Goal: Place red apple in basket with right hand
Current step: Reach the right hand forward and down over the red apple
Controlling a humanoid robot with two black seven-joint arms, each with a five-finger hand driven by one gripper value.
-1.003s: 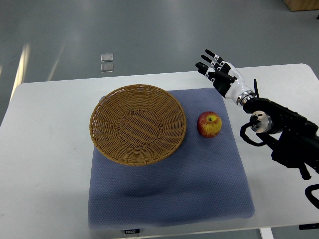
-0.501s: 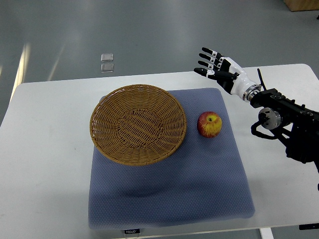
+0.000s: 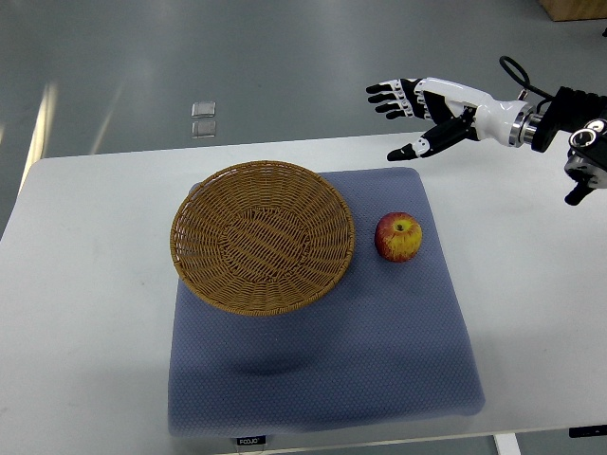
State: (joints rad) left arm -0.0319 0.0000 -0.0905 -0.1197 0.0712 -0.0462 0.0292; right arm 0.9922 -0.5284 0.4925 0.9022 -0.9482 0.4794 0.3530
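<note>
My right gripper should grab the red apple next, with its fingers on the side [image 3: 379,231] facing the basket and its thumb on the opposite side.
The red apple [image 3: 398,237] with a yellow patch rests on the blue-grey mat [image 3: 322,351], just right of the woven wicker basket [image 3: 263,235], which holds nothing. My right hand [image 3: 408,116] hovers above the table's far edge, up and slightly right of the apple, well apart from it. Its fingers [image 3: 387,96] are spread, the thumb points down-left, and it holds nothing. The right arm comes in from the upper right edge. No left arm shows.
The mat lies on a white table [image 3: 85,284]. Grey floor lies beyond the far edge, with a small clear tile [image 3: 203,118] on it. A brown box corner [image 3: 575,9] sits at the top right.
The right arm has risen and swung up toward the top right of the picture; the hand now reaches leftward with fingers spread. Apple and basket have not moved.
</note>
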